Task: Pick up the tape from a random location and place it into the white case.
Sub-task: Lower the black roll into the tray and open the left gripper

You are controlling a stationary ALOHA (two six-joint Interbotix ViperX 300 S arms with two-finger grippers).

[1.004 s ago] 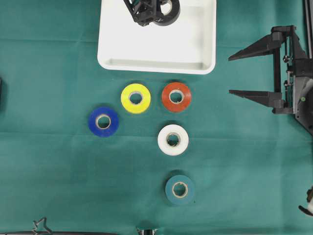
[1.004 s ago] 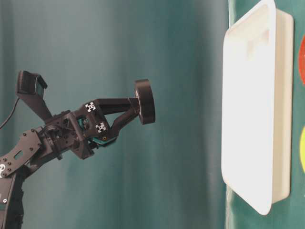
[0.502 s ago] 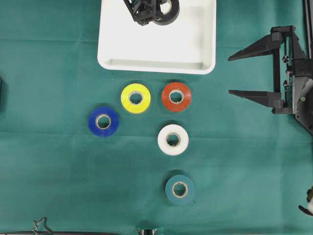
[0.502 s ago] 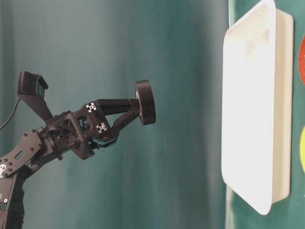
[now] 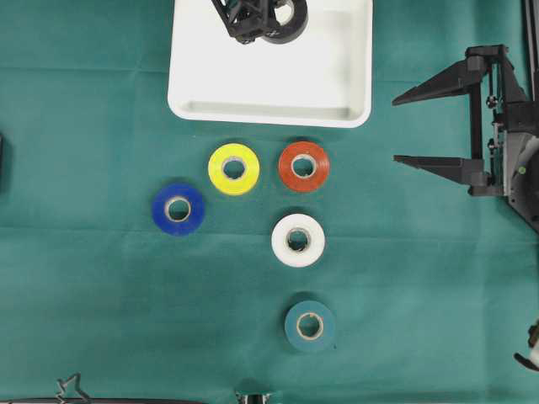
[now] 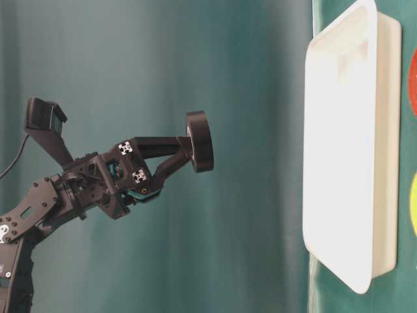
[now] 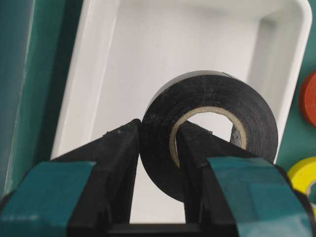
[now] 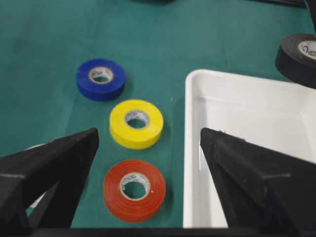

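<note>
I should release the black tape from my left gripper on the bare bottom of the white case (image 5: 262, 39) (image 7: 140, 123) near the case's far rim.
A black tape roll (image 7: 222, 96) hangs in the air over the far part of the white case (image 5: 269, 93). My left gripper (image 7: 158, 131) is shut on it, with one finger through the roll's core and the other against its outer wall. From table level the held black tape (image 6: 199, 141) is well off the white case (image 6: 339, 163). The overhead view shows the black tape (image 5: 286, 17) at the top edge. My right gripper (image 5: 395, 129) stands open and empty to the right of the case. It faces the case's near rim (image 8: 190, 148).
Several other tape rolls lie flat on the green cloth below the case: yellow (image 5: 233, 168), red (image 5: 303, 166), blue (image 5: 178, 209), white (image 5: 298, 240) and teal (image 5: 310, 326). The case's floor (image 7: 163, 49) is bare under the held roll.
The left gripper and the black tape have shifted only very slightly. The right gripper and the rolls on the cloth have not moved.
</note>
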